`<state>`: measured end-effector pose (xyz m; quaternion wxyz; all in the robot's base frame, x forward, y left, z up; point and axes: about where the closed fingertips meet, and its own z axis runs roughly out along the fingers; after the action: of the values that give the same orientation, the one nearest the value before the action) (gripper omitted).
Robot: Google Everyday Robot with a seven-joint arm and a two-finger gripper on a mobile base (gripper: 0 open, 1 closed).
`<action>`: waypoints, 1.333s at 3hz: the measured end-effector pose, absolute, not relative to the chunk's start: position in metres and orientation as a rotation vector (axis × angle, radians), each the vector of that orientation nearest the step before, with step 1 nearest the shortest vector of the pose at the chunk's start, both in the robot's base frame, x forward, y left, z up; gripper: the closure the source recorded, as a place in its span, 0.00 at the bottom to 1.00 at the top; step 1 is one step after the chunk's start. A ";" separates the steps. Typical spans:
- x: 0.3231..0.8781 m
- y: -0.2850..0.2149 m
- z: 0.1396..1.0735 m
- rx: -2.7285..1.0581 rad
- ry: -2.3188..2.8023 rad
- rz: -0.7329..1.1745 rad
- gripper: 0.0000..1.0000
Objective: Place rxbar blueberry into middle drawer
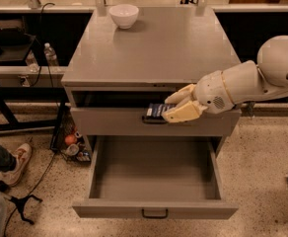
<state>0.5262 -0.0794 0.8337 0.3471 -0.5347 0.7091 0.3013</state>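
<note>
I should open my gripper and let go of the rxbar blueberry near the centre of the open middle drawer's plain grey bottom (148,167). The bar now hangs high above that drawer, so I need to lower it first.
My gripper (176,105) is shut on the rxbar blueberry (157,111), a flat dark navy bar with pale lettering that sticks out to the left of the cream fingers (183,112). It hangs in front of the upper grey drawer front, above the back of the middle drawer (154,181). That drawer is pulled wide open, plain grey inside, with a small dark bar handle (155,213) on its front. The white arm reaches in from the right.
A white bowl (124,15) stands on the back left of the grey cabinet top (159,48). Bottles stand on a raised shelf and clutter lies on the floor left of the cabinet (71,143). A person's shoe (17,162) and a stand's legs are at the lower left.
</note>
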 end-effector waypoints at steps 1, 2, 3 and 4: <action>0.526 -0.079 0.834 -1.387 1.839 0.782 1.00; 0.520 -0.073 0.791 -1.429 1.899 0.811 1.00; 0.507 -0.073 0.728 -1.420 1.959 0.855 1.00; 0.499 -0.074 0.663 -1.378 2.027 0.839 1.00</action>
<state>0.4990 -0.0744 0.6631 0.2719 -0.5120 0.7529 0.3117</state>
